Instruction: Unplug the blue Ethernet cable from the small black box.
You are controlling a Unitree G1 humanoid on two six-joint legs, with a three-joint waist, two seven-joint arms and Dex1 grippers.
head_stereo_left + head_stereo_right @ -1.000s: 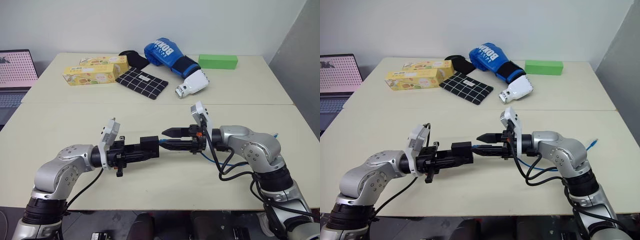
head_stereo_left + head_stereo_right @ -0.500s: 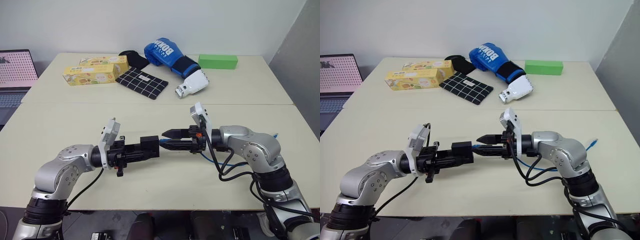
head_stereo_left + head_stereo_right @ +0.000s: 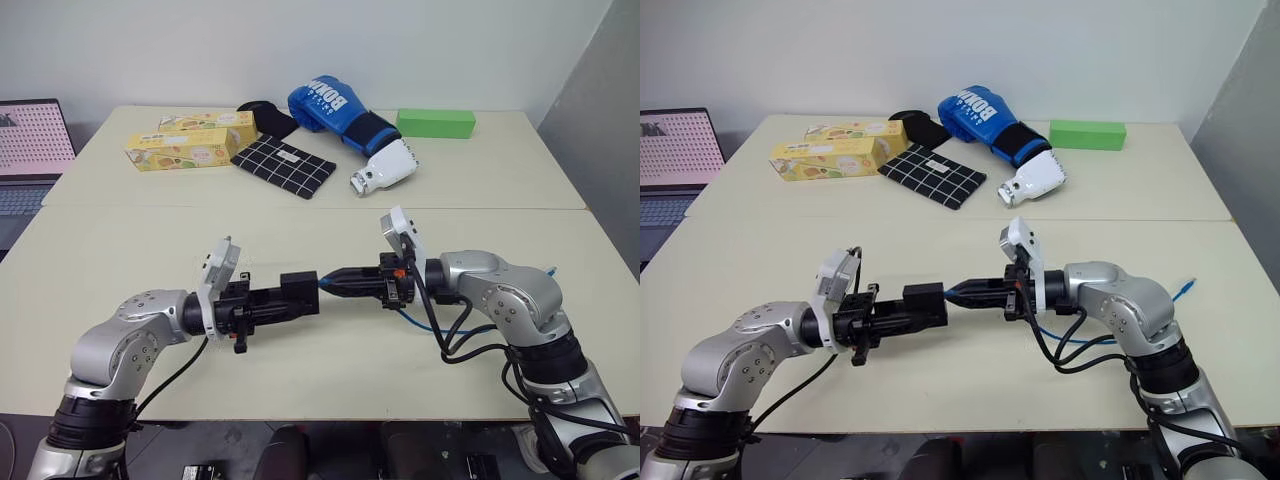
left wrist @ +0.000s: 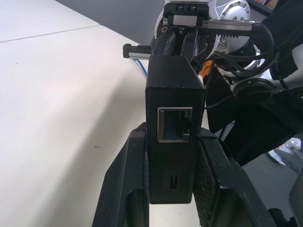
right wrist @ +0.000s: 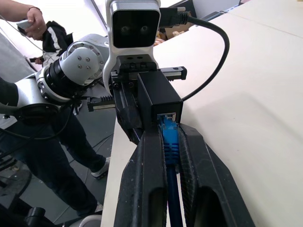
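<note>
Next, I set the small black box, now held level above the near table, on the near table just before the seam (image 3: 211, 249) facing the yellow boxes with my left gripper.
Above the near table, my left gripper (image 3: 292, 298) is shut on the small black box (image 3: 298, 292) and holds it level, pointing right. An empty port on the box (image 4: 174, 124) faces the left wrist camera. The blue Ethernet cable (image 5: 169, 137) is plugged into the box's far side. My right gripper (image 3: 330, 283) reaches in from the right, and its fingers (image 5: 147, 156) are shut on the cable's plug right at the box (image 5: 158, 97). The cable hangs down behind the right wrist (image 3: 415, 322), and its free end lies on the table (image 3: 1186, 289).
On the far table lie two yellow boxes (image 3: 185, 147), a black checked pouch (image 3: 283, 167), a blue boxing glove (image 3: 335, 112), a white object (image 3: 385, 167) and a green block (image 3: 435, 122). A laptop (image 3: 30, 140) stands at the left. A person (image 5: 28, 23) stands off the table.
My right gripper's fingers have closed from half open onto the blue cable's plug. Both arms and the box stayed in place.
</note>
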